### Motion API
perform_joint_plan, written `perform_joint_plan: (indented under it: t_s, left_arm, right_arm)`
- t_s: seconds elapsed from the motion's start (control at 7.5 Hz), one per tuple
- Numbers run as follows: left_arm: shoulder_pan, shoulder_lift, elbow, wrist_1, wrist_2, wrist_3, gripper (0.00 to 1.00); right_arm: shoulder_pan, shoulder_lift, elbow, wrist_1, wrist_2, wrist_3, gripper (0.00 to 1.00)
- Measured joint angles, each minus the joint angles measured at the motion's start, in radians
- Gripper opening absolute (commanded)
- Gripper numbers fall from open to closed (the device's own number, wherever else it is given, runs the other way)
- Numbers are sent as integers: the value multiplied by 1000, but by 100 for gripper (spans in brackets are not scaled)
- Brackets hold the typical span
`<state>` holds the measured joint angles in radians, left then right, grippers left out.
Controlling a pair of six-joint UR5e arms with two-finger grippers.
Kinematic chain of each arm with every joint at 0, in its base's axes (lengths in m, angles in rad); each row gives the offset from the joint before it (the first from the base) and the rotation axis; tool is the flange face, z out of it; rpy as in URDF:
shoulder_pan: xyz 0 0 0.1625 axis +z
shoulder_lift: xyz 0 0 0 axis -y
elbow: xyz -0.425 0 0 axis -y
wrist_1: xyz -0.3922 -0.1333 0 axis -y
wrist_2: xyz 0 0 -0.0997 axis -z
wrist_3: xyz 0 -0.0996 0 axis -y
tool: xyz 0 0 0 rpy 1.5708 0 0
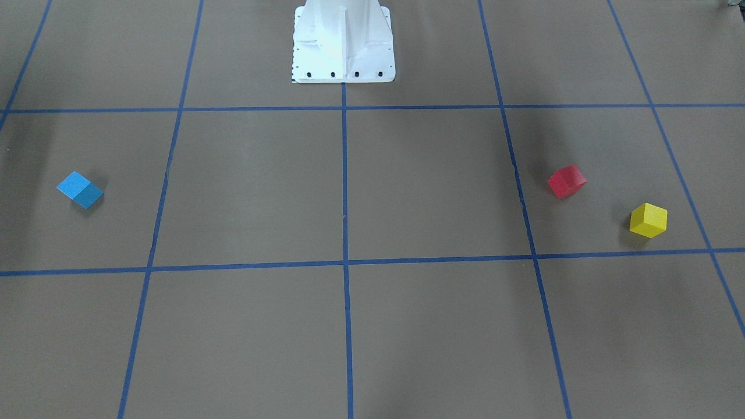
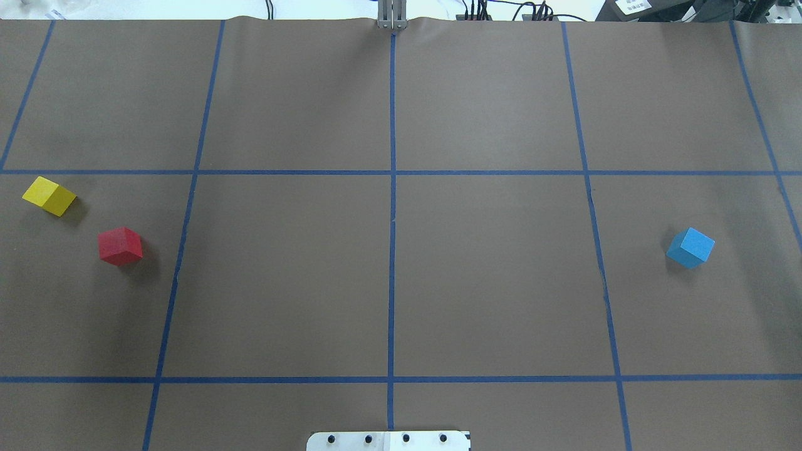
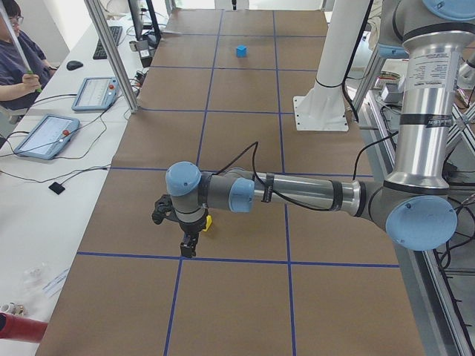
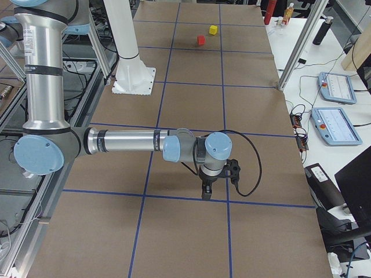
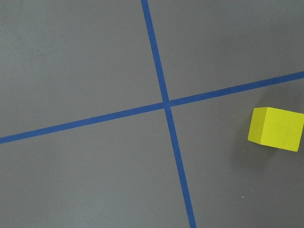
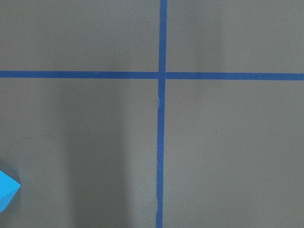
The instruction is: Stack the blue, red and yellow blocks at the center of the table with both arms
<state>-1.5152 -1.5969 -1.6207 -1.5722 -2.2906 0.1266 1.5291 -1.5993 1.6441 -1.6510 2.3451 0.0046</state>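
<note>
The robot's right gripper should close across the middle of the blue block (image 1: 81, 191), holding its side toward the white robot base and the opposite side.
The blue block (image 2: 690, 247) lies on the table's right side, also in the front view (image 1: 80, 190) and at the right wrist view's lower left edge (image 6: 7, 190). The red block (image 2: 119, 245) and the yellow block (image 2: 49, 196) lie apart on the left side. The yellow block also shows in the left wrist view (image 5: 276, 128). My left gripper (image 3: 189, 248) hangs above the table next to the yellow block (image 3: 207, 222). My right gripper (image 4: 206, 194) hangs over the table's right end. Both show only in the side views, so I cannot tell whether they are open or shut.
The white robot base (image 2: 388, 440) stands at the near middle edge. Blue tape lines (image 2: 392, 250) divide the brown table into squares. An operator (image 3: 15, 59) sits at a side bench with tablets (image 4: 333, 87). Frame posts (image 3: 111, 52) stand along the table's long edges.
</note>
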Motion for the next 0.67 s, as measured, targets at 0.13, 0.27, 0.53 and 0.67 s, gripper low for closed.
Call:
perform_joint_plan:
  t_s: [0.13,0.27,0.53,0.67]
  left_arm:
    - [-1,1,-2,0,0,1,100]
    - [-1,2,-3,0,0,0,100]
    - [-2,7,-4,-1,-1,0,100]
    - [1,12,-5,-5,-2,1,100]
  right_arm:
    - [0,0,-1,0,1,0,100]
    - [0,-1,-1,0,2,-1,100]
    - [0,-3,4,1,1,-1,100]
    - [0,-3,17,1,-1,-1,100]
